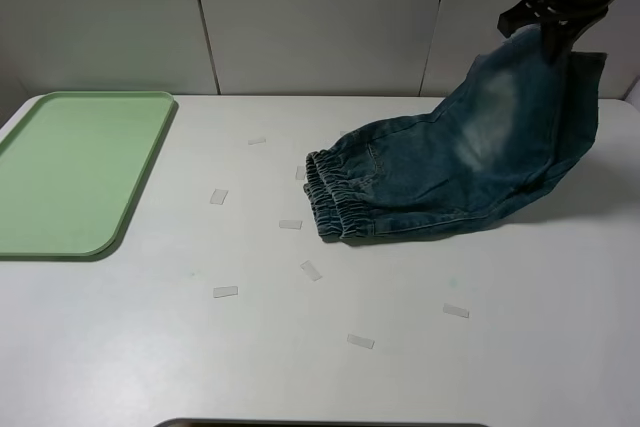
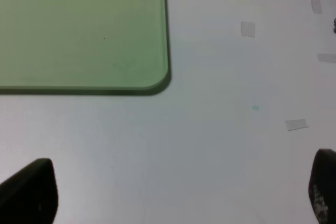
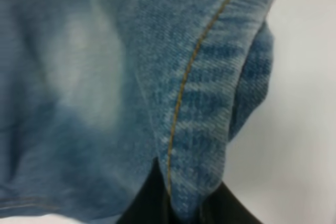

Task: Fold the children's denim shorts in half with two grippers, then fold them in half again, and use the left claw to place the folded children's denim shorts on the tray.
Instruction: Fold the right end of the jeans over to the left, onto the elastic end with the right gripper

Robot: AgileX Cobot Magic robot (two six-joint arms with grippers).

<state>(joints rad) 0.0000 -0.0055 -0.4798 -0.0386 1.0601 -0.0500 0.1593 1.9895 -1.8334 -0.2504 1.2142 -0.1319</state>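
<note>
My right gripper will let the leg hem go on top of the gathered waistband of the children's denim shorts (image 1: 346, 193).
The children's denim shorts (image 1: 450, 167) lie partly on the white table right of centre, with the gathered waistband (image 1: 335, 197) towards the middle. My right gripper (image 1: 555, 32) is shut on the leg hem and holds that end lifted at the far right. In the right wrist view the denim (image 3: 105, 77) fills the left and middle, pinched by the black fingertips (image 3: 220, 208), with bare white table at the right. My left gripper (image 2: 176, 203) is open and empty above bare table near a corner of the pale green tray (image 2: 79, 30). The tray (image 1: 70, 172) lies at the far left. The left arm is out of the high view.
Several small pale tape pieces (image 1: 225, 291) lie scattered on the table between the tray and the shorts, and in the left wrist view (image 2: 295, 124). A white panelled wall (image 1: 310, 17) stands behind the table. A dark edge (image 1: 320, 423) shows at the table's front.
</note>
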